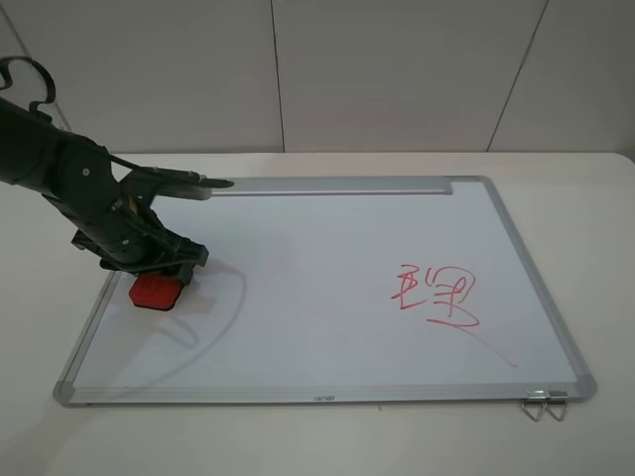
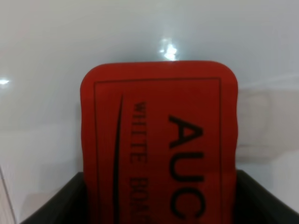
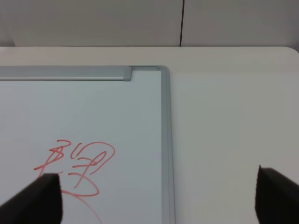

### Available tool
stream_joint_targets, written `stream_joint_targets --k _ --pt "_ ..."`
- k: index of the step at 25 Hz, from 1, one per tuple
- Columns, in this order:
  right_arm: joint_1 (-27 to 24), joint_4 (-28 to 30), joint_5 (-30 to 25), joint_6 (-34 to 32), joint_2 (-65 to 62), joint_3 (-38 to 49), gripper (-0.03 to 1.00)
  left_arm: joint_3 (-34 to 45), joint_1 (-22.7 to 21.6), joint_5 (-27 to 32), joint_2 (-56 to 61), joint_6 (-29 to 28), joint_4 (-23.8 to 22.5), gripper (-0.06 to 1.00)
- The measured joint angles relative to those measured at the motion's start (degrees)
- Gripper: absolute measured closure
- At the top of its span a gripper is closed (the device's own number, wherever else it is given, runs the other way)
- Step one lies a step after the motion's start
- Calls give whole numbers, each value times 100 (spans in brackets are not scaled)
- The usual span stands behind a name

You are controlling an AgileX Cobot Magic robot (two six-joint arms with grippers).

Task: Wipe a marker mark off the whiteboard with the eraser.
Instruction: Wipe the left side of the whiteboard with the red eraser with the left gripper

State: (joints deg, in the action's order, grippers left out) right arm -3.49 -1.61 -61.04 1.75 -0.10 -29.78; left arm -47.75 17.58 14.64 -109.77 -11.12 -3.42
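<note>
Next, my left gripper releases the red eraser on the whiteboard inside the near corner [image 1: 158, 320], the one that is opposite the metal clips. The eraser still lies flat on the whiteboard.
The red eraser [image 1: 156, 291] lies flat on the whiteboard [image 1: 327, 248] near its left edge. My left gripper [image 1: 159, 270] sits low over it. In the left wrist view its dark fingers [image 2: 51, 205] press against both long sides of the eraser [image 2: 159, 121], so it is shut on it. The red marker mark [image 1: 437, 297] is a scribble on the right half of the board, far from the eraser. My right gripper [image 3: 159, 191] is open, hovering above the board's right frame, with the marker mark [image 3: 79, 168] just beside one finger. The exterior high view does not show it.
The whiteboard has a silver frame with a pen rail [image 1: 327, 185] along its far edge. Metal clips [image 1: 544, 405] stick out at its near right corner. The board lies on a white table [image 1: 585, 198] against a pale wall.
</note>
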Motion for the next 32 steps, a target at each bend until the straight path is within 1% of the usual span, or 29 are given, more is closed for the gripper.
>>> stream_joint_targets --k 4,9,14,19,22,24,28,32 --pt "0 0 0 0 0 0 26 46 -26 -79 8 -6 -28 38" --pt "0 0 0 0 0 0 26 59 185 -110 13 -74 -174 38" --pt "0 0 0 0 0 0 26 66 650 -157 14 -74 -174 38" --pt "0 0 0 0 0 0 26 78 1211 -356 1 -69 -102 38" --pt "0 0 0 0 0 0 26 45 1431 -384 -9 -10 -72 38" --pt "0 0 0 0 0 0 26 -67 1537 -243 -32 -4 -61 38" --pt "0 0 0 0 0 0 26 -380 1617 314 -29 -4 -11 38" --pt "0 0 0 0 0 0 26 -390 1650 850 383 -76 101 38"
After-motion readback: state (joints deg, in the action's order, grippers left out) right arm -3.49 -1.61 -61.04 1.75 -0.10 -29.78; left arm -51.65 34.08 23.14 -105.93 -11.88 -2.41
